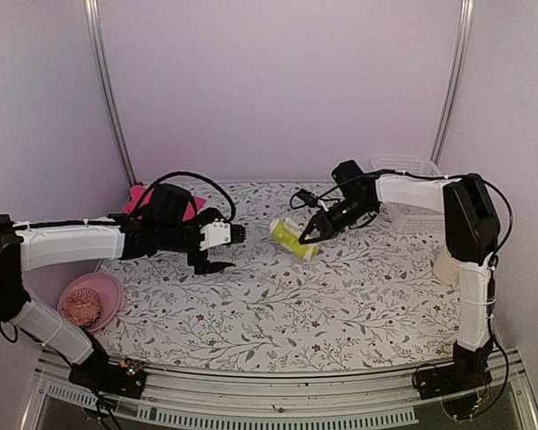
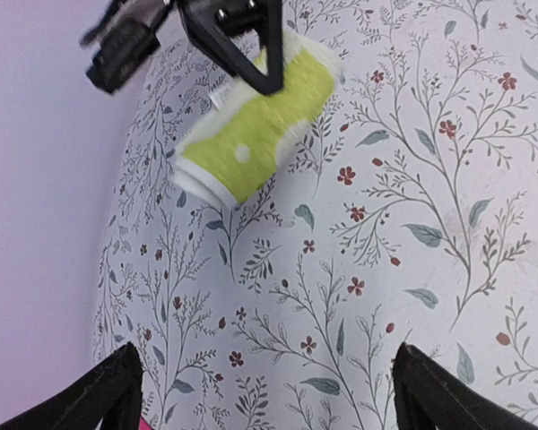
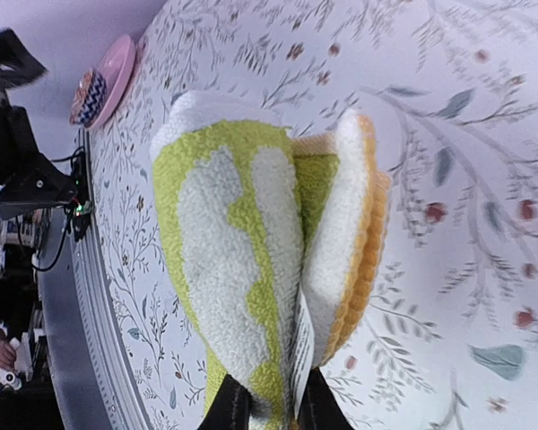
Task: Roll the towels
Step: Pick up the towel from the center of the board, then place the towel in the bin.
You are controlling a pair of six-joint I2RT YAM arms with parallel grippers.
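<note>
My right gripper has the rolled yellow-green towel to place. It will put the towel down in the white basket (image 1: pixel 401 205), by the side nearest the middle of the cloth.
A yellow-green towel (image 1: pixel 292 236), rolled into a short cylinder, is held above the flowered cloth near the middle. My right gripper (image 1: pixel 308 234) is shut on its end. In the right wrist view the roll (image 3: pixel 242 233) fills the frame, and the gripper (image 3: pixel 273 412) pinches its edge and label. The left wrist view shows the roll (image 2: pixel 251 134) ahead with a right finger (image 2: pixel 273 40) on it. My left gripper (image 1: pixel 228 251) hangs open and apart from the roll, with only bare cloth between its spread fingers (image 2: pixel 99 399). The pink towel (image 1: pixel 142 199) lies behind the left arm, mostly hidden.
A pink bowl (image 1: pixel 110 288) holding a patterned object sits at the front left and shows as a pink rim (image 3: pixel 117 67) in the right wrist view. A white basket (image 1: pixel 414 215) stands at the back right. A pale round object (image 1: pixel 445 267) sits by the right arm.
</note>
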